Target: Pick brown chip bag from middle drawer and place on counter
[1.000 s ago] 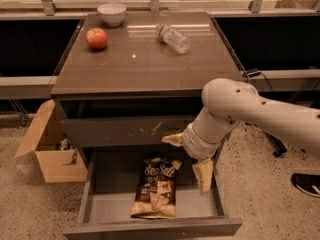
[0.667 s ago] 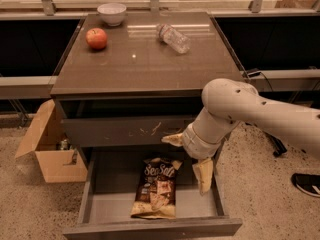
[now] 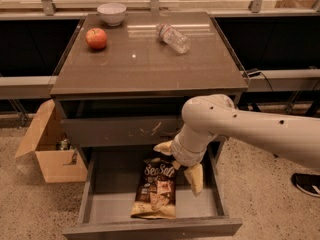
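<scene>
The middle of the brown chip bag (image 3: 161,182) is in the open middle drawer. I should next bring my gripper down to it and close my fingers there.
The brown chip bag (image 3: 155,190) with white "Sea Salt" lettering lies flat on the grey floor of the open middle drawer (image 3: 102,184), pulled out at the bottom of the cabinet. My gripper (image 3: 179,163) hangs just over the bag's upper right corner with its two tan fingers (image 3: 195,178) spread open and nothing between them. The white arm reaches in from the right. The glossy counter (image 3: 145,59) tops the cabinet.
On the counter stand a red apple (image 3: 96,38), a white bowl (image 3: 111,13) and a clear plastic bottle (image 3: 174,37) lying on its side. The shut drawer above (image 3: 120,131) has pale scratches. A cardboard box (image 3: 50,149) sits on the floor at left. A shoe (image 3: 306,183) is at right.
The arm and gripper have shifted a little left and down, closer over the bag's upper right corner. The bag has not moved.
</scene>
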You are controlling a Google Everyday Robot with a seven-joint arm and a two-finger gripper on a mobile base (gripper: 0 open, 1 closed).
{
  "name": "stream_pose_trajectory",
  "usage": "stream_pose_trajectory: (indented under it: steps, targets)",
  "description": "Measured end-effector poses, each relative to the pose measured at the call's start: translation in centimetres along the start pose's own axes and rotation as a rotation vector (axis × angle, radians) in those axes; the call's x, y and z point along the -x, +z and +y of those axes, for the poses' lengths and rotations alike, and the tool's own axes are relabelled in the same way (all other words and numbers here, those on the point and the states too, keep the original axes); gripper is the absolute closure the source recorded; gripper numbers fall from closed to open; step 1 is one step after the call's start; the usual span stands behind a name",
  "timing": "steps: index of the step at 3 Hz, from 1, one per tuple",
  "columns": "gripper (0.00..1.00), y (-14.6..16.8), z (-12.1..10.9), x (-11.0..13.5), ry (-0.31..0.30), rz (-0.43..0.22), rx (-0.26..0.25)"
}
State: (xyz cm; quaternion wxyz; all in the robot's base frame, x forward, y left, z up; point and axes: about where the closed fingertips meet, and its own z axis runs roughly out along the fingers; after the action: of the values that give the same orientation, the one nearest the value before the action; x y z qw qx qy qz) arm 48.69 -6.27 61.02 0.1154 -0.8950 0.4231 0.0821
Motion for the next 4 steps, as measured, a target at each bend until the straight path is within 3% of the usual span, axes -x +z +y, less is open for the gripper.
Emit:
stream_pose_trajectory:
  steps: [1,2,4]
  targets:
    - [0.0,3.8,-0.7,-1.3,-0.092,0.04,-0.031]
    - [0.0,7.4,-1.7,-2.3,-0.154,0.02,-0.054]
    - [0.0,14.3,-4.0,-4.2,-0.197,-0.06,-0.059]
